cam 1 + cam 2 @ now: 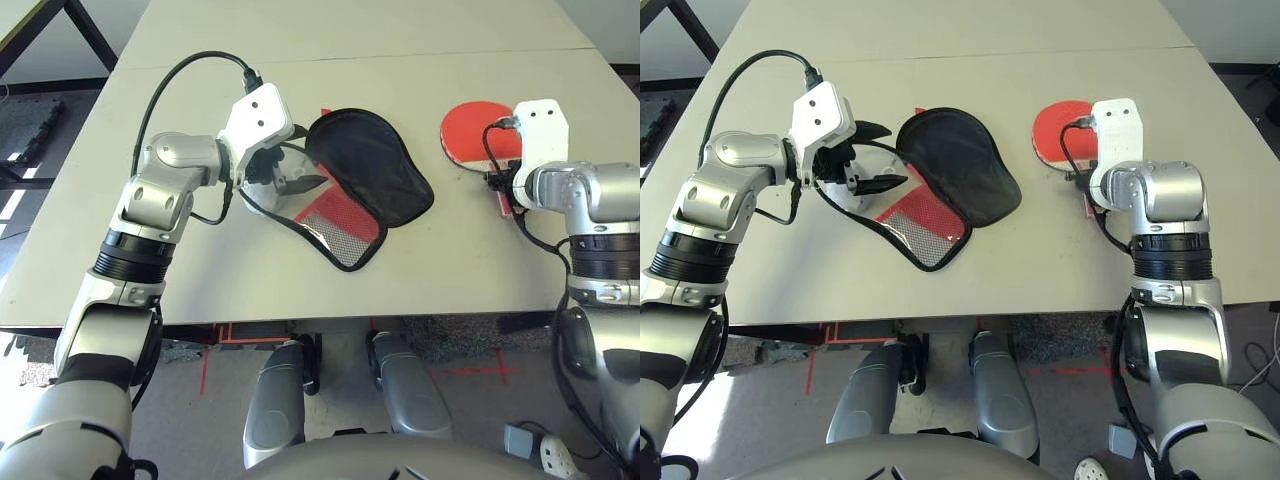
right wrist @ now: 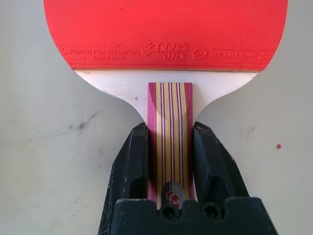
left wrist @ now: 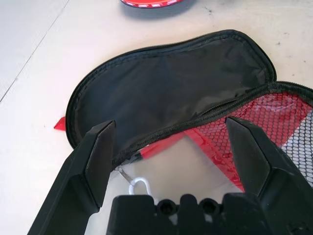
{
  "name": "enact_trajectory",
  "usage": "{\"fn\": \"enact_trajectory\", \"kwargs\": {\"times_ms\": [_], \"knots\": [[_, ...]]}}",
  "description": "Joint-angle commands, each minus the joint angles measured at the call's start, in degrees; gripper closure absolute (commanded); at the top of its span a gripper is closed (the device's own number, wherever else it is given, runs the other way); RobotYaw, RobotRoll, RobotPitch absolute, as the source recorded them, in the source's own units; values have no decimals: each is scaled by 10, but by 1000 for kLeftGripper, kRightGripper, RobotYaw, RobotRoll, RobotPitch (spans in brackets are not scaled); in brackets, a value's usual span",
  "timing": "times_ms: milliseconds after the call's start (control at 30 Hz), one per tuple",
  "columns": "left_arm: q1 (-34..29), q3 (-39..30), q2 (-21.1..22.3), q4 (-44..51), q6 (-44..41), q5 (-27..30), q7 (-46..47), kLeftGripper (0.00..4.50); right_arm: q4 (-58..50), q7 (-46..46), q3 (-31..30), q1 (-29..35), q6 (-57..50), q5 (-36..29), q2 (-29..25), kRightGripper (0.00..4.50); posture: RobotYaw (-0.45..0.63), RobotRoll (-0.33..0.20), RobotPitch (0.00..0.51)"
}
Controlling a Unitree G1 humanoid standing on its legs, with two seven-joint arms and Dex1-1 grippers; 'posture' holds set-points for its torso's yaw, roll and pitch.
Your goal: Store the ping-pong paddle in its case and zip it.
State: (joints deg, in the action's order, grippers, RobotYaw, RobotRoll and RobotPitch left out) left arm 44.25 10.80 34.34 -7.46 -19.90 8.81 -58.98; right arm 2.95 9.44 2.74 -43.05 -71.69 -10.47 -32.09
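Observation:
Next, my right gripper lets go of the ping-pong paddle on the black-lined flap of the open case [image 1: 375, 152], next to the red mesh.
The case [image 1: 372, 172] lies unzipped in the middle of the table, its black-lined flap folded back and its red mesh side [image 1: 338, 222] toward me. My left gripper [image 3: 171, 156] hovers open at the case's open zip edge [image 3: 195, 120], one finger [image 3: 93, 161] on each side of the gap. The ping-pong paddle [image 1: 468, 135] lies flat at the right with its red face up. My right gripper [image 2: 170, 161] is shut on its striped wooden handle [image 2: 170, 112], both fingers [image 2: 132, 161] pressed against the sides.
The pale table [image 1: 200, 270] has bare surface in front of the case and between case and paddle. Its front edge [image 1: 330, 322] is close to me. A small white cord loop [image 3: 139, 183] lies under the left gripper.

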Motion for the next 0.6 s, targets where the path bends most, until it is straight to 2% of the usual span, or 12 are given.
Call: {"fn": "enact_trajectory", "kwargs": {"times_ms": [33, 300, 400, 600], "knots": [[-8, 0, 8, 5, 1, -6, -5, 0, -56, 38, -28, -21, 13, -10, -3, 3408, -162, 0, 190], [-14, -7, 22, 20, -6, -6, -1, 0, -106, 121, -120, -46, 14, -30, 21, 3408, -110, 0, 188], [-27, -14, 32, 42, -19, -3, 4, 0, -90, 132, -156, -45, 22, -23, 44, 3408, -85, 0, 191], [-53, -29, 50, 87, -48, 2, 16, 0, -23, 148, -188, -48, 60, -3, 65, 3408, -32, 0, 198]]}}
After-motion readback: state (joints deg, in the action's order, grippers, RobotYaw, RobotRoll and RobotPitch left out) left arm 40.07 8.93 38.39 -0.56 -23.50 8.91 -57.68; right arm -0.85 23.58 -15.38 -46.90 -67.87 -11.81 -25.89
